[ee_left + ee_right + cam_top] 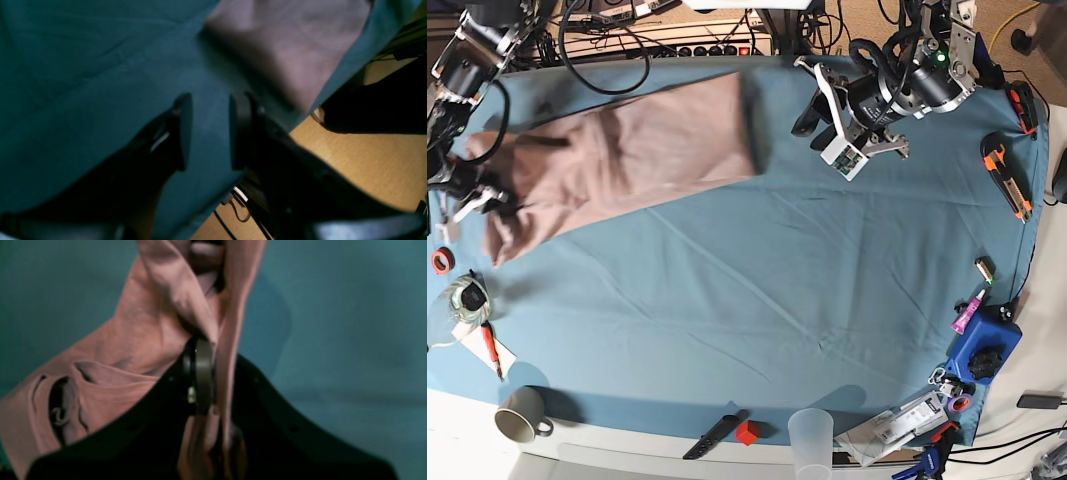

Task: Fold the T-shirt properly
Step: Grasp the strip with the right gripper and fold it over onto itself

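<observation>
Next, my right gripper lets go of the T-shirt's bunched end on the smooth opposite end of the shirt (699,158), close to the shirt's front edge.
The dusty pink-brown T-shirt (647,150) lies wrinkled across the far left of the teal table cloth (757,290). At the shirt's left end my right gripper (482,200) is shut on a bunched fold. In the right wrist view the T-shirt (140,340) rises from between the closed fingers (201,373) of that gripper (217,350). My left gripper (812,108) hovers just right of the shirt's right edge. In the left wrist view this gripper (211,133) is open over bare cloth, with the T-shirt (293,50) beyond it.
An orange box cutter (1007,172) and a blue holder (982,350) lie along the right edge. A mug (522,412), a black knife (712,435), a red block (747,432) and a clear cup (812,432) line the front. A red tape roll (440,262) sits at left.
</observation>
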`<state>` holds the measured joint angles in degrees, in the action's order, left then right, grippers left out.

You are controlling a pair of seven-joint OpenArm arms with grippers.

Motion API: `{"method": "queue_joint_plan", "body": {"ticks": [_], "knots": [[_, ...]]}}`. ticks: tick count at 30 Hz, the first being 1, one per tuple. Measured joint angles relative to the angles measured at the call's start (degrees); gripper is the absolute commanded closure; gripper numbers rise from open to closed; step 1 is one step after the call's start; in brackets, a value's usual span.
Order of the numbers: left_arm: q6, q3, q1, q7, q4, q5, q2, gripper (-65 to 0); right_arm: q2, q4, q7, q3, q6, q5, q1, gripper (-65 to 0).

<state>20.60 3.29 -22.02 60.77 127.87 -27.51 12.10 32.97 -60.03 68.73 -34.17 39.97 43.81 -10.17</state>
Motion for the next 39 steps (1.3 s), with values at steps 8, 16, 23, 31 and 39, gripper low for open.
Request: {"method": "queue_joint_plan", "body": {"ticks": [8,16,23,31,39], "knots": [[-1.9,0.0,0.0,0.7,0.0,0.0,0.0,-17.4,3.2,-2.8,5.2,-0.1,-0.2,-0.7,-1.9,0.0],[-1.9,0.0,-0.1,1.8,0.9,0.0,0.0,-17.3,-2.4,-21.6,12.3,-0.1,-0.1,5.9,4.0,0.0],[-5.7,-1.6,-4.0,1.6,6.0,5.0,0.0,-17.4,-9.9,-33.0,12.5,-0.1,-0.1,7.6,13.4,0.0],[-6.2,-8.7,-6.8,-0.2,6.2,5.3,0.0,-17.4,-17.7,-47.7,12.1,0.0,0.0,8.9,20.3,0.0],[-6.2,-9.4,-7.8,-0.5,6.2,5.0,0.0,-17.4,-21.9,-51.9,12.4,1.0,0.0,13.4,21.5,0.0]]}}
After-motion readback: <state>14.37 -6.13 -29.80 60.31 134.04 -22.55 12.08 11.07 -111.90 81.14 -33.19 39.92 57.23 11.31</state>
